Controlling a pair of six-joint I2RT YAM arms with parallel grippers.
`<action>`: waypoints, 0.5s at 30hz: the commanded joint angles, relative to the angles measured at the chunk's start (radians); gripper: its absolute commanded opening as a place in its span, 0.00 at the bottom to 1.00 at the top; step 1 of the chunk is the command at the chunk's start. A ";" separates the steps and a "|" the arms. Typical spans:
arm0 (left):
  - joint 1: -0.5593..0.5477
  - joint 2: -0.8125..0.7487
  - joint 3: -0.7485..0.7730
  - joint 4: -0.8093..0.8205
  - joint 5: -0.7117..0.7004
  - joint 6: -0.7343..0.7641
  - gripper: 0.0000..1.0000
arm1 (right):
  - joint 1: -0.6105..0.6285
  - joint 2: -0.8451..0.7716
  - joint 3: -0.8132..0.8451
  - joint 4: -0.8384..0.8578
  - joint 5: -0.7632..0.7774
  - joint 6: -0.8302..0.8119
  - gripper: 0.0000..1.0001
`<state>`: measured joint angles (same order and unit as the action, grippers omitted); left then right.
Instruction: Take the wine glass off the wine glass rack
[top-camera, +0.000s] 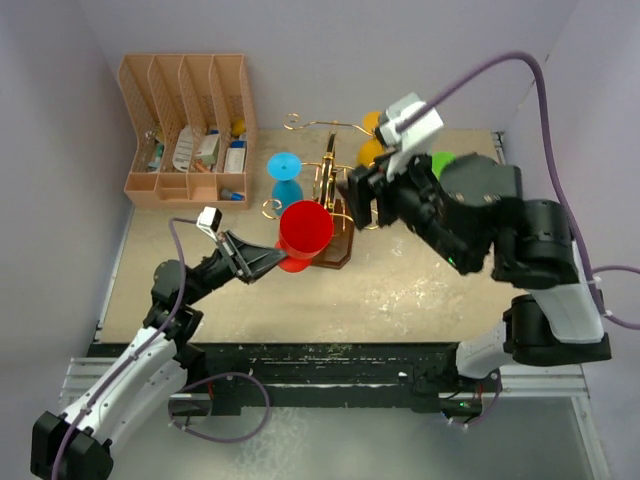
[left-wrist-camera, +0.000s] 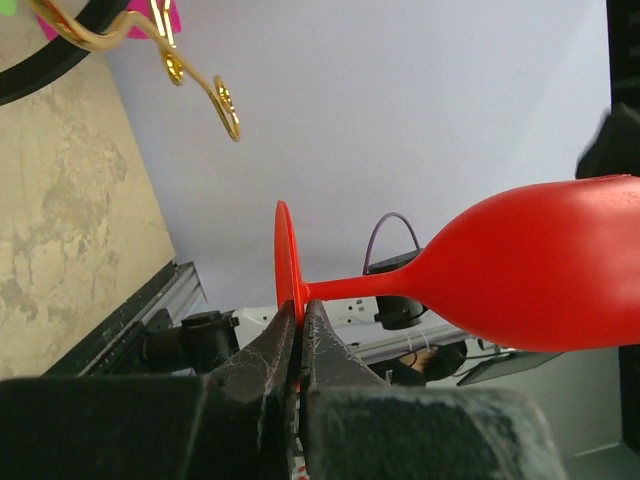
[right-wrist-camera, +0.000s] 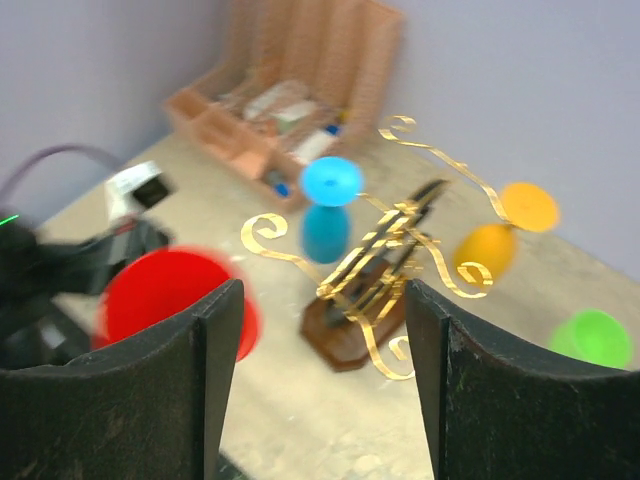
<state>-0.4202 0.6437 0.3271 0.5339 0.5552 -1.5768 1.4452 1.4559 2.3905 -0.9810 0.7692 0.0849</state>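
The robot's right gripper should next grasp the red wine glass by its rim (top-camera: 332, 226) (right-wrist-camera: 250, 322), because the left gripper holds the foot of the glass.
The wine glass rack (top-camera: 330, 185), gold wire on a dark brown base, stands mid-table and also shows in the right wrist view (right-wrist-camera: 385, 262). My left gripper (top-camera: 278, 258) is shut on the foot disc of a red wine glass (top-camera: 305, 230), held just left of the rack's front scroll arm. In the left wrist view my gripper (left-wrist-camera: 298, 312) pinches the foot's rim, and the red glass (left-wrist-camera: 540, 270) lies sideways, apart from a gold scroll arm (left-wrist-camera: 215, 95). My right gripper (top-camera: 360, 205) is open and empty beside the rack; it looks down on it (right-wrist-camera: 325, 350).
A blue glass (top-camera: 286, 178) and an orange glass (top-camera: 372, 138) (top-camera: 443, 160) hang around the rack, and a green glass stands on the table to its right. A tan slotted file organiser (top-camera: 190, 130) stands at the back left. Walls close in on the left, back and right.
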 joint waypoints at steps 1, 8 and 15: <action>0.003 -0.061 0.048 -0.020 0.020 0.088 0.00 | -0.212 0.041 0.057 0.071 -0.080 -0.024 0.69; 0.003 -0.111 0.145 -0.249 0.032 0.247 0.00 | -0.575 0.132 0.101 -0.016 -0.644 0.139 0.64; 0.003 -0.108 0.131 -0.275 0.015 0.243 0.00 | -0.579 0.043 -0.012 -0.007 -0.922 0.188 0.55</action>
<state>-0.4202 0.5339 0.4412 0.2665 0.5762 -1.3636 0.8593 1.5951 2.4298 -1.0100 0.0746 0.2169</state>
